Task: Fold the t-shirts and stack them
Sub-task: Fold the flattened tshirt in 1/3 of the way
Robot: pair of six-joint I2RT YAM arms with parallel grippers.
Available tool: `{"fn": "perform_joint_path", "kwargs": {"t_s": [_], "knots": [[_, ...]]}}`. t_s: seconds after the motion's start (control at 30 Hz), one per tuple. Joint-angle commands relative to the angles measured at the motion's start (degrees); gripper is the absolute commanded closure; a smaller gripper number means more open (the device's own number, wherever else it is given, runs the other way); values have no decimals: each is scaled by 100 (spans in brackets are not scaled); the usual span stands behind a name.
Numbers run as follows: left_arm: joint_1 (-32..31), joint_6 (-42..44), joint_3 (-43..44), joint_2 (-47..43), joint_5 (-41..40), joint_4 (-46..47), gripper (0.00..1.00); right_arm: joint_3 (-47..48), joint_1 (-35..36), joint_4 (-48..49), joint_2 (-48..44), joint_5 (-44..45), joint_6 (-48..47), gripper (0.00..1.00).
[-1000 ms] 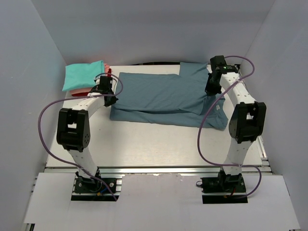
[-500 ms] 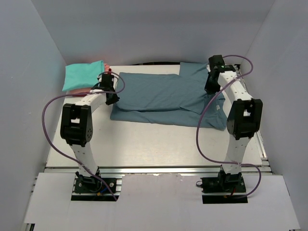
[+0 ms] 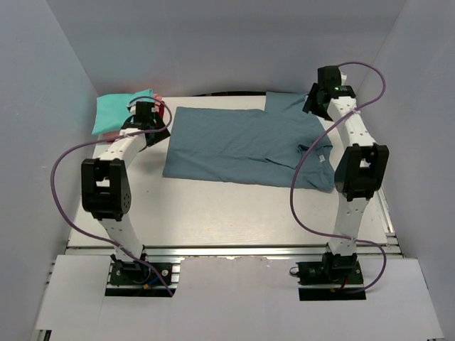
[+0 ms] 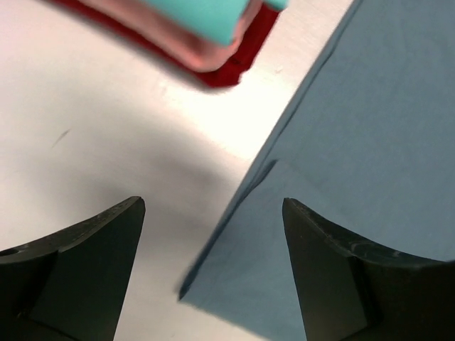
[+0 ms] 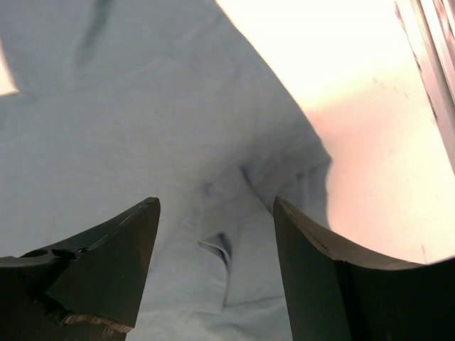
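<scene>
The robot's left gripper will close on the near corner (image 3: pixel 166 174) (image 4: pixel 188 290) of the slate-blue t-shirt, at the shirt's end next to the teal, pink and red stack.
The slate-blue t-shirt (image 3: pixel 242 145) lies folded into a wide flat band across the middle of the table. Its left edge (image 4: pixel 370 128) runs diagonally under my left gripper (image 4: pixel 212 202), which hangs open above that edge with nothing between its fingers. The folded teal, pink and red t-shirts (image 3: pixel 119 114) are stacked at the far left, just beyond my left gripper (image 3: pixel 151 112); the stack's corner (image 4: pixel 213 35) shows at the top of the left wrist view. My right gripper (image 3: pixel 313 99) hovers open over the shirt's far right part (image 5: pixel 142 106), holding nothing (image 5: pixel 215 201).
White walls close the table in on three sides. Bare table (image 3: pixel 213 213) stretches between the blue shirt and the arm bases. A metal rail (image 5: pixel 434 64) runs along the table's right edge. Purple cables loop from both arms.
Both grippers have opened and let go of the blue shirt. Both have drawn back toward the far side, and the shirt has settled flat.
</scene>
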Motion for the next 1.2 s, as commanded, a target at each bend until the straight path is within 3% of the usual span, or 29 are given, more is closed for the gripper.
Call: {"fn": "perform_joint_path", "kwargs": {"t_s": [0.0, 0.13, 0.37, 0.6, 0.93, 1.17], "knots": [[62, 85, -484, -872, -101, -219, 11, -226, -198, -352, -380, 117, 179, 29], [62, 6, -1660, -1443, 39, -61, 27, -2155, -347, -98, -1450, -349, 382, 32], [62, -222, -2620, -1753, 514, 492, 29, -4021, -357, 68, -2464, -561, 707, 33], [54, -442, -2797, -1674, 891, 1029, 28, -4779, -374, 262, -2938, -324, 900, 32], [27, -600, -2955, -1552, 1208, 1407, 29, -5061, -409, 306, -3080, -156, 971, 32], [-87, -653, -2842, -1112, 1305, 1346, 57, -5263, -444, 421, -2913, -174, 1111, 33]]}}
